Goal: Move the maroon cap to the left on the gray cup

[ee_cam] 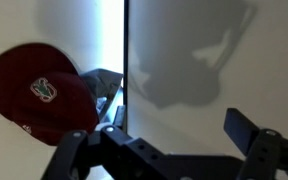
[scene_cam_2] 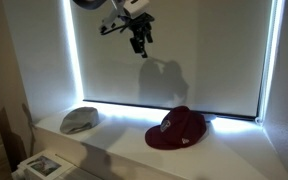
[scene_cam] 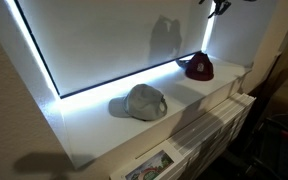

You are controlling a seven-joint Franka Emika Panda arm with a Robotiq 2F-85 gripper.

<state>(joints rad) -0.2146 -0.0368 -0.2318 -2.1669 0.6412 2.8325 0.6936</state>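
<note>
Next, my gripper goes to the top of the maroon cap point(scene_cam: 199, 56) point(ee_cam: 74, 105), above its pale logo, and closes there.
The maroon cap point(scene_cam: 198, 67) lies on the white sill, brim and pale logo facing forward; it also shows in an exterior view point(scene_cam_2: 176, 129) and at the left of the wrist view point(ee_cam: 39, 95). The gray cap, a light gray-beige cap point(scene_cam: 144, 101), rests on the same sill well apart from it and also shows in an exterior view point(scene_cam_2: 80, 120). My gripper point(scene_cam_2: 139, 45) hangs high above the sill in front of the blind, between the two caps. It is open and empty, touches nothing, and shows in the wrist view point(ee_cam: 154, 130).
A drawn white blind point(scene_cam_2: 174, 60) with bright light along its edges backs the sill point(scene_cam: 94, 135). A ribbed radiator point(scene_cam: 219, 125) sits below the sill. A printed sheet or magazine point(scene_cam_2: 39, 165) lies at the near end.
</note>
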